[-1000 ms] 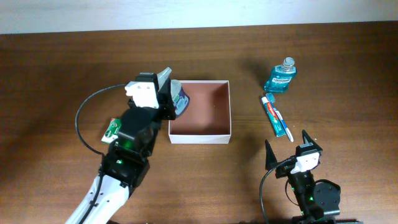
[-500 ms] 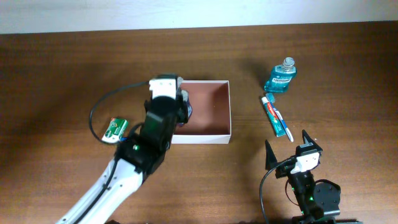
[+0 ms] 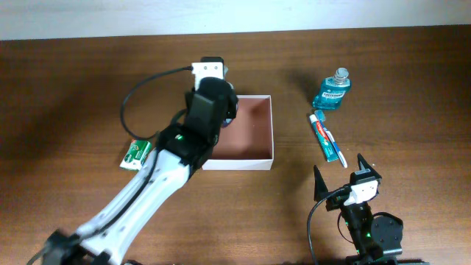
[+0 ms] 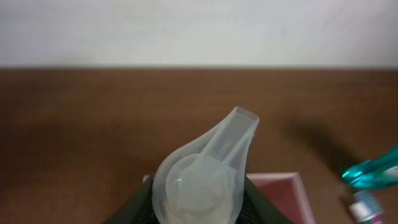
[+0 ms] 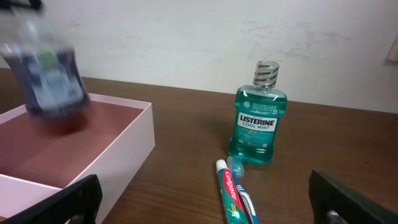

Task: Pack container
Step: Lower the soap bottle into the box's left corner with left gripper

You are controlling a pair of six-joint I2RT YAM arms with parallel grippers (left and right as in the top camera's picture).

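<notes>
My left gripper will let go of the bottle inside the container's back corner [image 3: 221, 114] [image 4: 180, 213], on the side closest to the green packet.
The container [image 3: 252, 131] is a shallow white-walled box with a reddish-brown floor at mid-table; its near wall [image 5: 118, 149] fills the left of the right wrist view, and a corner [image 4: 283, 193] shows in the left wrist view. My left gripper [image 3: 225, 114] hovers over its back-left corner, shut on a dark blue bottle [image 5: 51, 81] with a clear cap [image 4: 202, 180]. The bottle hangs with its base at about the height of the container's rim. My right gripper [image 3: 338, 166] stands open near the table's front edge, holding nothing.
A teal mouthwash bottle [image 3: 333, 90] stands right of the container, with a toothpaste tube [image 3: 321, 134] and a toothbrush [image 3: 336, 149] lying in front of it. A small green packet [image 3: 136, 153] lies left of the container, beside my left arm.
My left arm has swung right and farther back, carrying the bottle from the container's left wall to above its back-left corner. The right arm has stayed still.
</notes>
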